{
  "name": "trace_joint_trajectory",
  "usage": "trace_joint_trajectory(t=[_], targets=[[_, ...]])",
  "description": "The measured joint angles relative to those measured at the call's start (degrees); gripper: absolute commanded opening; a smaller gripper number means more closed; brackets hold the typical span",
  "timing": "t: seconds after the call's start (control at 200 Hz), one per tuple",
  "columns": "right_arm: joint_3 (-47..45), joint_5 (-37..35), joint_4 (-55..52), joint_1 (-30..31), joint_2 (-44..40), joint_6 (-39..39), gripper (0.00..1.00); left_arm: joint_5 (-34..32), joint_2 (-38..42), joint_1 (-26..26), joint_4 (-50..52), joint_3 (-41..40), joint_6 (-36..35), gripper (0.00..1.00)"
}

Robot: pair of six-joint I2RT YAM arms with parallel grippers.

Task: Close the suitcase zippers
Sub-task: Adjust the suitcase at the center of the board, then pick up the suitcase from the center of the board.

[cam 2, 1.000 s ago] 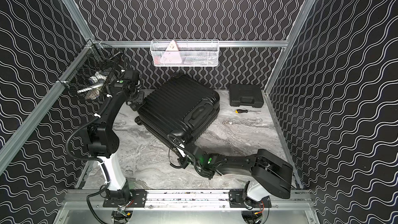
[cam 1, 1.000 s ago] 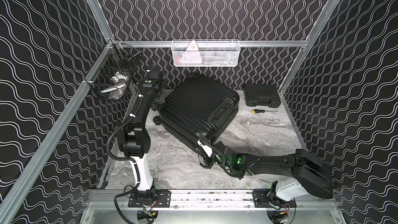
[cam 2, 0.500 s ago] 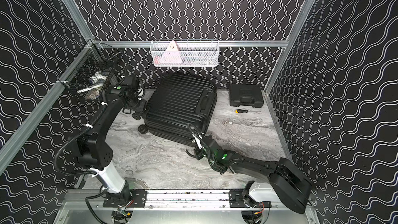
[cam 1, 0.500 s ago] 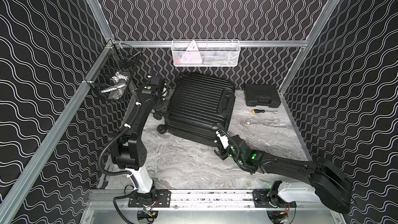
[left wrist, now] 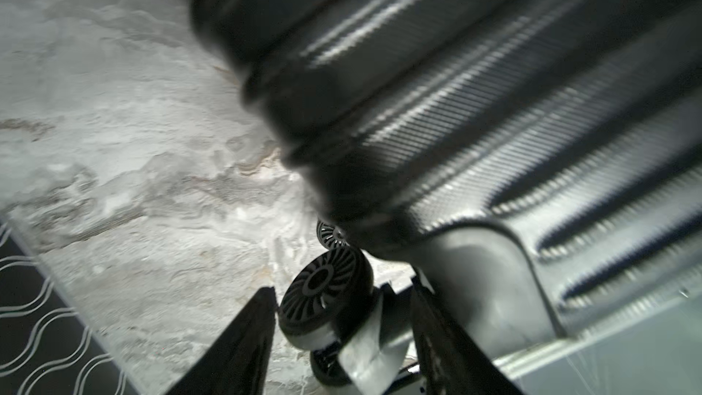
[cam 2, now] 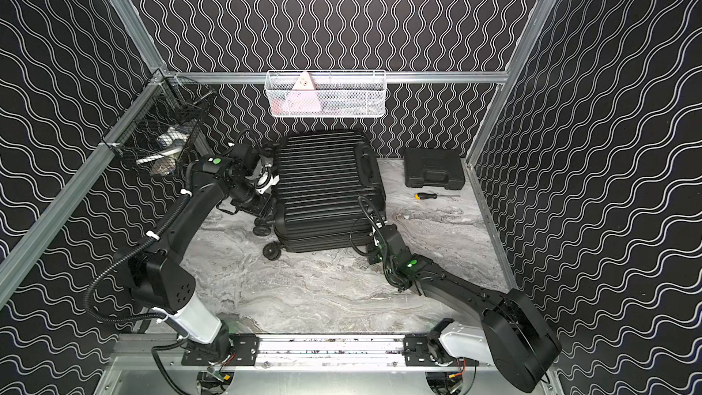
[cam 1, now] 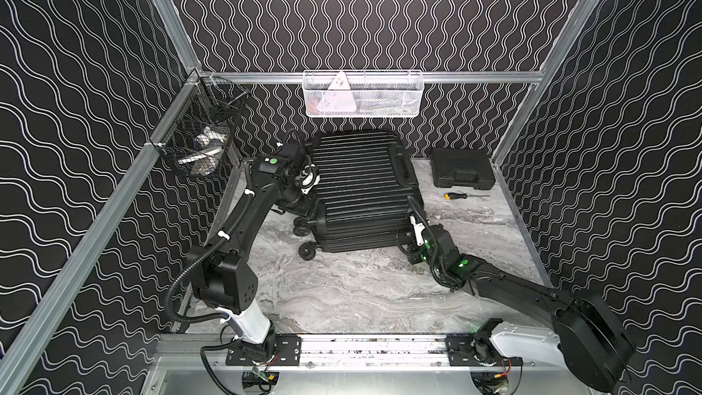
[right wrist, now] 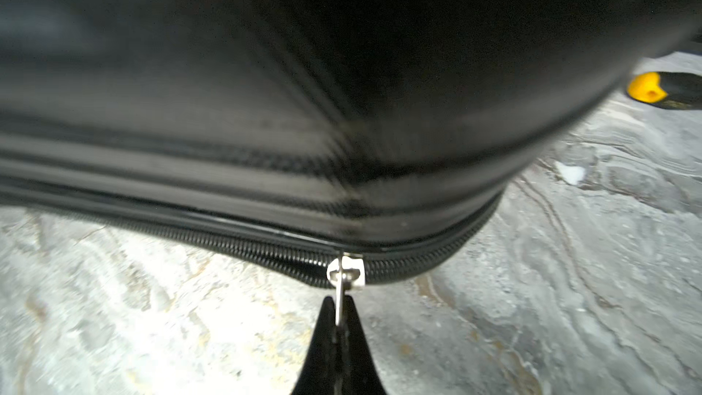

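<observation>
The fingers of my left gripper are open but not yet around a wheel, so I should bring them over the wheel at the near corner (left wrist: 471, 289) and grip it before I swing the suitcase round.
The black ribbed suitcase (cam 1: 361, 191) (cam 2: 323, 188) lies flat at the back of the marble table, wheels to the left. My left gripper (cam 1: 304, 201) (left wrist: 342, 290) is at its left side, jaws open and not yet round a double wheel (left wrist: 326, 290) and its bracket. At the near right corner, my right gripper (cam 1: 409, 245) (right wrist: 339, 303) is shut on a silvery zipper pull (right wrist: 346, 272). The zipper band (right wrist: 228, 246) runs along the shell's lower edge. To one side of the slider the band looks joined; the rest is blurred.
A flat black tool case (cam 1: 461, 173) sits at the back right. A yellow-handled screwdriver (cam 1: 456, 196) (right wrist: 645, 87) lies in front of it. A white wire basket (cam 1: 362, 94) hangs on the back wall and a black one (cam 1: 201, 142) on the left wall.
The suitcase has swung from a diagonal lie to square with the back wall. My right gripper has travelled right with the turning corner and the pull. The left gripper stayed with the wheels.
</observation>
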State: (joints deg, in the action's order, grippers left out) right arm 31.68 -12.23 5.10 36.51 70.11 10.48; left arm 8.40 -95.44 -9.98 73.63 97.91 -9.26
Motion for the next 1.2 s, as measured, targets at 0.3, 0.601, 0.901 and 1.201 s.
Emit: trace_joint_trajectory(t=[0.3, 0.601, 0.901, 1.201], targets=[[1.8, 4.8, 0.3, -6.6, 2.4, -0.7, 0.00, 4.0, 8.2, -0.9, -0.6, -4.4, -4.7, 0.78], [2.1, 7.0, 0.4, -7.9, 2.8, -0.7, 0.00, 6.2, 16.4, -1.0, -5.5, -15.0, -23.3, 0.85], [2.1, 8.0, 0.3, -8.1, 2.2, -0.4, 0.00, 5.4, 10.6, 0.2, -8.5, -12.7, -36.3, 0.86], [2.1, 8.7, 0.2, -8.2, 2.1, 0.1, 0.00, 8.0, 7.5, 0.2, -6.9, -14.1, -48.3, 0.83]])
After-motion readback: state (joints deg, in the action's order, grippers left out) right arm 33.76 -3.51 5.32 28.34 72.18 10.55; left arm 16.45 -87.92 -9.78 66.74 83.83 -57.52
